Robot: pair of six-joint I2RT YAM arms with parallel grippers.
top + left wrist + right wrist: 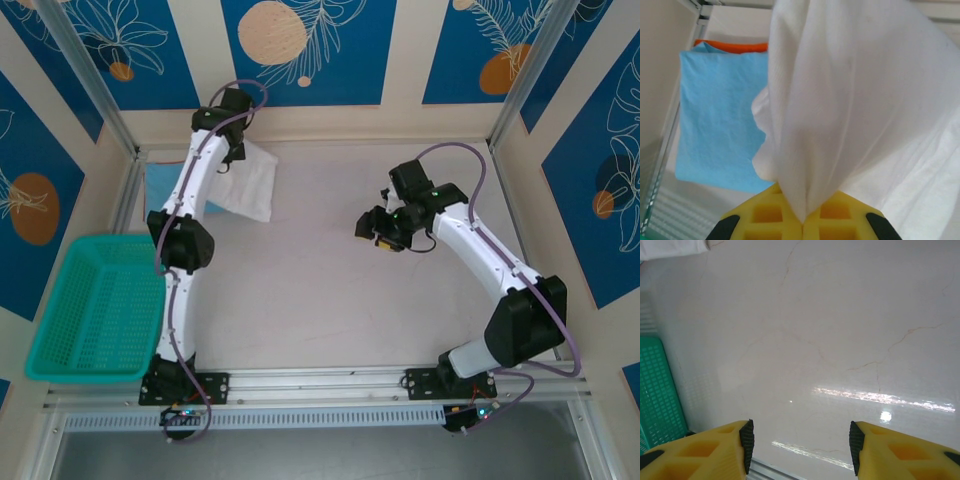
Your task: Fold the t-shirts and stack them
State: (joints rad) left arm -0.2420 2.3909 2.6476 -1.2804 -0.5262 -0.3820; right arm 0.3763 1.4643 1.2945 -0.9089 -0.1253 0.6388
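My left gripper will release the white t-shirt on top of the light-blue t-shirt (195,183), so that it covers most of that shirt.
My left gripper (802,222) is shut on a bunched edge of the white t-shirt (865,100), which hangs from the yellow fingers (765,215) and drapes over the far left of the table (250,180). Under and beside it lies the light-blue t-shirt (720,120), flat on the table, with its corner showing in the top view (160,185). An orange cloth edge (735,46) peeks out behind the blue one. My right gripper (800,445) stands open over bare table with nothing between its fingers; in the top view it is at centre right (380,228).
A teal mesh basket (100,305) sits at the near left, its corner also at the left of the right wrist view (657,390). The pale marbled tabletop (330,290) spreads between the arms. A metal rail (330,385) runs along the near edge.
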